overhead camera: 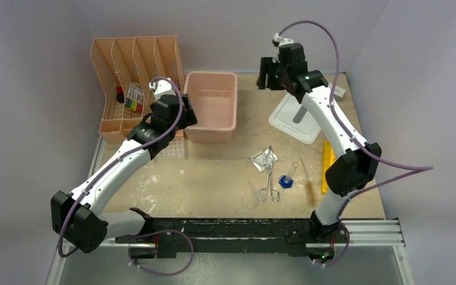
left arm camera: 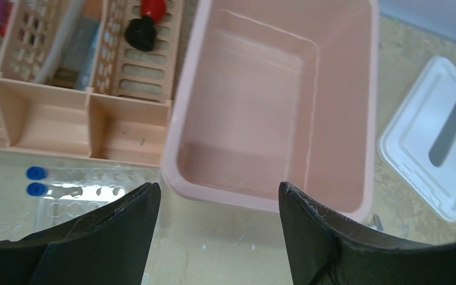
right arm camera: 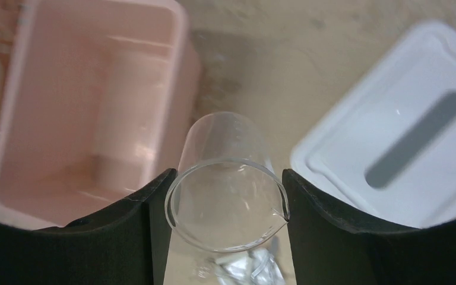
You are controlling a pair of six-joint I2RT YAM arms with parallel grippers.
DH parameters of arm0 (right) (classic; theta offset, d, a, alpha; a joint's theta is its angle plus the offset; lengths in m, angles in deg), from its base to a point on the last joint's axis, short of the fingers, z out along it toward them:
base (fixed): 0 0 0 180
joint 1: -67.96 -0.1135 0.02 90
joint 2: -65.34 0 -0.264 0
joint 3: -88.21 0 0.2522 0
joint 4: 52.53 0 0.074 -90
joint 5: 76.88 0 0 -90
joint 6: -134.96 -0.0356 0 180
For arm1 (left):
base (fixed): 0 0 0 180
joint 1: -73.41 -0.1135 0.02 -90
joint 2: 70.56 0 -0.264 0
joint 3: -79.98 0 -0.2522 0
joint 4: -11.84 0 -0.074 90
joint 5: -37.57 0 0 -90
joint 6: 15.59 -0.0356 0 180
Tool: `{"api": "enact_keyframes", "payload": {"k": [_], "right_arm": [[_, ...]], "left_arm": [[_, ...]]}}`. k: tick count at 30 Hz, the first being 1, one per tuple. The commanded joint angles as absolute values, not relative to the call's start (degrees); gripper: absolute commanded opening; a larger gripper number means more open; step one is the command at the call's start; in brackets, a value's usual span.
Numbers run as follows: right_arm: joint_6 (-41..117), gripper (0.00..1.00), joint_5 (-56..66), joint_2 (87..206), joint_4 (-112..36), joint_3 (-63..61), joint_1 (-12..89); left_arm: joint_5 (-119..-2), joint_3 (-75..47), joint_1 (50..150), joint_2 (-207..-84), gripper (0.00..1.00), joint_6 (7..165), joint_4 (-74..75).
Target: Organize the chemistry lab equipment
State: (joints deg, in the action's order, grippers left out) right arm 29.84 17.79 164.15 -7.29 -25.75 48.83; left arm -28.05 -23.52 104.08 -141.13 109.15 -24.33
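The robot's right gripper needs to put the clear glass beaker down inside the pink bin (overhead camera: pixel 226 95) (right arm camera: pixel 139 68), near its back corner facing the white lid.
My right gripper (right arm camera: pixel 227 184) is shut on a clear glass beaker (right arm camera: pixel 225 205), its rim pinched between both pads, held in the air between the pink bin and the white lid. In the top view this gripper (overhead camera: pixel 266 74) is at the back of the table. My left gripper (left arm camera: pixel 219 196) hangs open and holds nothing above the bin's near left corner, beside the clear tube tray (left arm camera: pixel 77 190) with two blue caps. On the table lie metal forceps (overhead camera: pixel 268 183), a small clear bag (overhead camera: pixel 263 158), a blue-based measuring cylinder (overhead camera: pixel 287 177) and a yellow rack (overhead camera: pixel 328 166).
The pink bin (overhead camera: pixel 211 74) has nothing in it; its white lid (overhead camera: pixel 297 119) lies to its right. A peach slotted organizer (overhead camera: pixel 124 71) stands at the back left with coloured items in it. A thin rod (overhead camera: pixel 309 184) lies near the right arm.
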Motion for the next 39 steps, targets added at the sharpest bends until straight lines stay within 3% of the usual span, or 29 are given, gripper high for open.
{"api": "enact_keyframes", "payload": {"k": [1, 10, 16, 28, 33, 39], "right_arm": [[31.98, 0.45, 12.56, 168.51, -7.17, -37.24, 43.1], [32.85, 0.45, 12.72, 182.65, -7.94, -51.01, 33.42], [29.55, 0.44, 18.26, 190.26, -4.86, -54.69, 32.32], [27.29, 0.44, 26.64, 191.82, 8.2, -54.74, 32.37], [28.64, 0.44, 31.89, 192.84, 10.42, -55.82, 32.37], [31.42, 0.45, 34.1, 194.22, 3.51, -53.68, 32.37]], "left_arm": [[-25.19, -20.46, 99.73, -140.36, 0.72, 113.58, -27.6], [-26.59, -21.51, 97.25, -140.89, 0.72, 114.71, -28.04], [-29.03, -22.65, 96.75, -143.22, 0.72, 113.61, -27.75], [-33.6, -24.66, 96.28, -147.34, 0.73, 113.15, -24.0], [-41.64, -24.48, 96.26, -149.28, 0.73, 113.46, -19.84], [-44.05, -24.88, 96.19, -149.58, 0.73, 113.32, -19.29]]}}
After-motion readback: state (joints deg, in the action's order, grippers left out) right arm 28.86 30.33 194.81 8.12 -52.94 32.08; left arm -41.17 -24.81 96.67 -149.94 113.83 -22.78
